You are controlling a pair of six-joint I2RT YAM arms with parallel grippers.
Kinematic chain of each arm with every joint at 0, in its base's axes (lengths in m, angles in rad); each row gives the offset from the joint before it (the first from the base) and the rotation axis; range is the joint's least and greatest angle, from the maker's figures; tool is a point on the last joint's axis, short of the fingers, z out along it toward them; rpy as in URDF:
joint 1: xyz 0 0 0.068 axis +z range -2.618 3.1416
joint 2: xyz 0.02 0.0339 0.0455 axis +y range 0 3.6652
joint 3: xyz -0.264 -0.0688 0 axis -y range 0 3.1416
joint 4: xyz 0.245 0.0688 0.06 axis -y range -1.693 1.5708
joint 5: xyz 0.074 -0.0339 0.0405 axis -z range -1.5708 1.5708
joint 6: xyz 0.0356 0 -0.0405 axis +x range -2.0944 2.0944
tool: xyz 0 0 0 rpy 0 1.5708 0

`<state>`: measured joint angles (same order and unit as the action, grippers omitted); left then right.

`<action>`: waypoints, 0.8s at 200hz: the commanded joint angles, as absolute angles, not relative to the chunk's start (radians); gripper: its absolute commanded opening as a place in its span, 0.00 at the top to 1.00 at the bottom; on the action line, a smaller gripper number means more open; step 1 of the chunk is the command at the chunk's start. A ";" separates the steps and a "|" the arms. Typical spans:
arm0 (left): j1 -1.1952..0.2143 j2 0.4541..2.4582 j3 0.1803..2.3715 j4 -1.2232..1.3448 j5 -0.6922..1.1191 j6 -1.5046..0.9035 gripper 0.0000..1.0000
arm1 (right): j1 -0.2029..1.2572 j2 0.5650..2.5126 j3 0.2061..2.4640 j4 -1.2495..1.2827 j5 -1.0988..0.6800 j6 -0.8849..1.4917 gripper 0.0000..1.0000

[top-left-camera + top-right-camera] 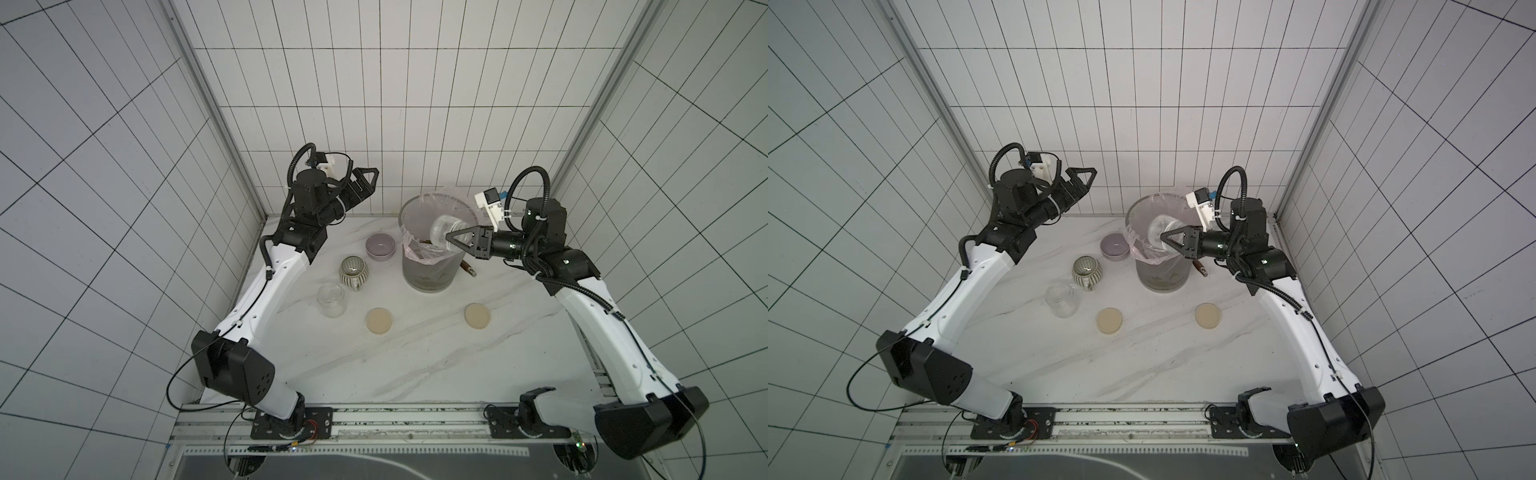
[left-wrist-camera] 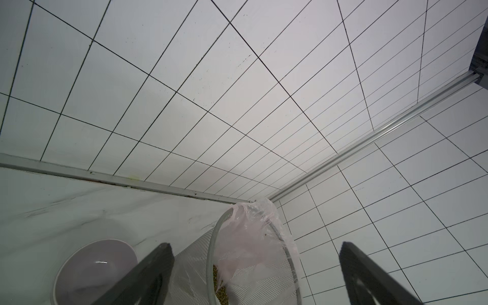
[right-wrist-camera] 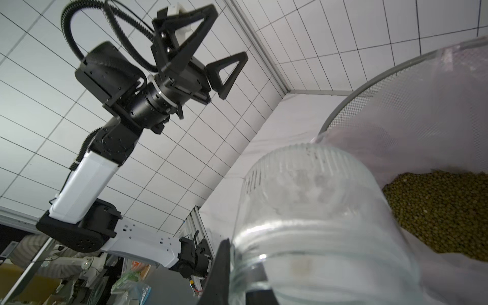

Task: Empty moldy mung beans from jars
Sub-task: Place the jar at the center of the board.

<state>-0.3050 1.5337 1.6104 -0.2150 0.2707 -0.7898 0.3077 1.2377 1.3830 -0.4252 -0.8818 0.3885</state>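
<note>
I need to put the clear glass jar down on the marble table (image 1: 432,333) between the beige lids with my right gripper.
My right gripper (image 1: 453,240) is shut on a clear glass jar (image 1: 444,229) (image 3: 311,211), holding it tipped on its side over the mouth of the grey mesh bin (image 1: 428,276). One black finger (image 3: 221,266) presses the jar near its threaded neck. No beans show inside this jar. Olive-green mung beans (image 3: 435,211) (image 2: 220,289) lie in the bin's pink liner. A second clear jar (image 1: 331,300) stands upright and lidless on the table. Two beige lids (image 1: 379,320) (image 1: 477,316) lie flat in front. My left gripper (image 1: 373,173) (image 2: 256,249) hangs open and empty, raised near the back wall.
A lilac bowl (image 1: 380,246) and a ribbed greenish mug (image 1: 353,271) sit left of the bin. A brown-handled tool (image 1: 469,269) lies beside the bin on the right. Tiled walls close in the back and both sides of the marble table (image 1: 415,365).
</note>
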 commanded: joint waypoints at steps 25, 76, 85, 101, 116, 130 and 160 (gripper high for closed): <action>-0.307 1.487 1.570 -0.263 0.285 -0.760 0.02 | 0.432 1.156 1.360 -0.826 -0.693 0.192 1.00; -0.305 1.449 1.536 -0.314 0.225 -0.704 0.02 | 0.617 1.176 1.179 -0.918 -0.515 0.196 1.00; -0.305 1.442 1.525 -0.309 0.225 -0.707 0.02 | 0.645 1.192 1.143 -0.906 -0.493 0.197 1.00; -0.305 1.435 1.516 -0.309 0.227 -0.713 0.02 | 0.686 1.250 1.102 -0.891 -0.458 0.195 1.00; -0.305 1.425 1.507 -0.313 0.220 -0.703 0.02 | 0.714 1.317 1.081 -0.875 -0.426 0.188 1.00; -0.304 1.411 1.497 -0.327 0.210 -0.684 0.02 | 0.730 1.390 1.082 -0.862 -0.393 0.175 1.00; -0.289 1.368 1.450 -0.361 0.167 -0.655 0.02 | 0.747 1.528 1.094 -0.840 -0.341 0.146 1.00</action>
<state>-0.3027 1.4151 1.4857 -0.3183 0.2173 -0.6937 0.7300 1.4616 1.1133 -0.8658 -0.4129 0.1989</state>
